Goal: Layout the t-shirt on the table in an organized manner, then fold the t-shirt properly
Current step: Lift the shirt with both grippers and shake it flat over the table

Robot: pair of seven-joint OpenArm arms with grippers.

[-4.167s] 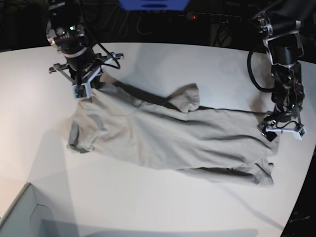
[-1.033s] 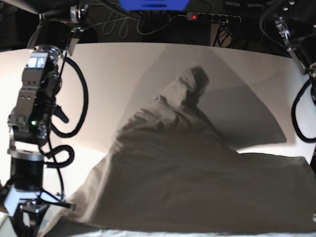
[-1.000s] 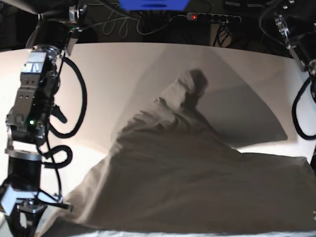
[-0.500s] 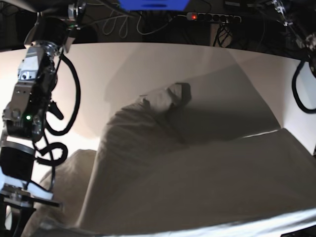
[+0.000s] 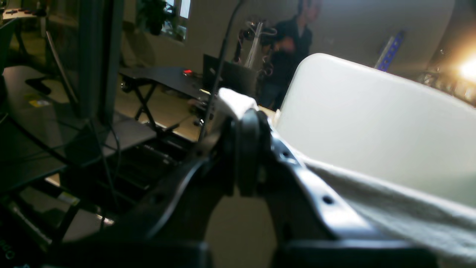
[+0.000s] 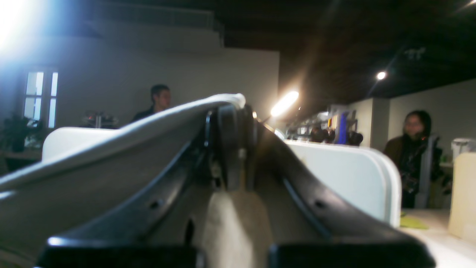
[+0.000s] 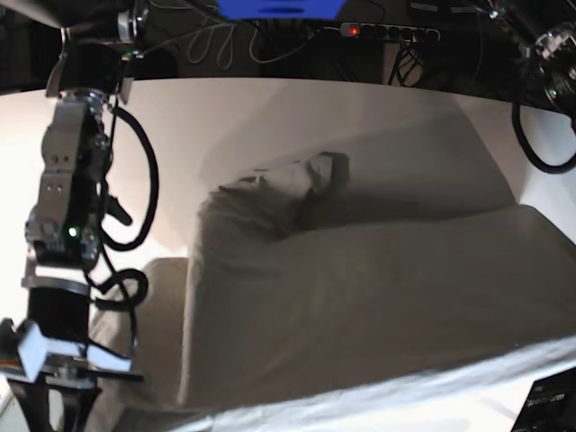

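Next, my left gripper lets go of the t-shirt edge on the white table's far side (image 7: pixel 468 364), diagonally across from the bunched sleeve.
The light grey-beige t-shirt (image 7: pixel 360 306) hangs stretched close to the base camera, its near edge raised and its far end with a bunched sleeve (image 7: pixel 310 175) lying on the white table (image 7: pixel 225 117). In the right wrist view my right gripper (image 6: pixel 230 111) is shut on a t-shirt edge (image 6: pixel 111 141) that runs off to the left. My left gripper (image 5: pixel 245 123) is shut on another t-shirt edge (image 5: pixel 390 208), which trails to the right over the table (image 5: pixel 372 123). In the base view the right gripper (image 7: pixel 54 378) sits at the bottom left; the left gripper's fingers are out of frame.
The right arm's links and looped cable (image 7: pixel 72 198) stand tall at the base view's left. The left arm (image 7: pixel 549 45) enters at the top right. A power strip and cables (image 7: pixel 387 31) lie beyond the table's far edge. People and desks show behind both wrist views.
Most of the t-shirt has been lifted off the table toward the base camera. Its near edge now sits higher across the base view. Both grippers stay shut.
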